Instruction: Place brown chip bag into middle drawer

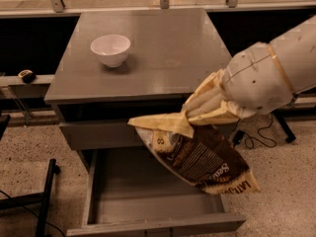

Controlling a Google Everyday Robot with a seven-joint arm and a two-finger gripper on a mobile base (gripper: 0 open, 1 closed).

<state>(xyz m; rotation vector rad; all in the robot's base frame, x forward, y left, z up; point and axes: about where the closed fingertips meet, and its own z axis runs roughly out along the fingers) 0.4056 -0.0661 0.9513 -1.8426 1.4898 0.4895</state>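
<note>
My gripper is to go to the open middle drawer. It will let go of the brown chip bag on the open middle drawer's grey bottom, near its front panel [169,195].
My gripper [200,113] is shut on the pale yellow top of the brown chip bag [200,158] and holds it hanging in the air. The bag is dark brown with white lettering and tilts down to the right. It hangs in front of the cabinet, over the right half of the open middle drawer [128,191], whose flat bare grey floor shows below. The bag hides the drawer's right side wall and part of the closed drawer front above. My white arm [269,73] comes in from the right.
A white bowl [110,49] stands on the grey cabinet top [163,53] at the back left. A closed drawer front [94,135] sits above the open drawer. A black stand leg [44,196] lies on the speckled floor at left; cables [259,132] at right.
</note>
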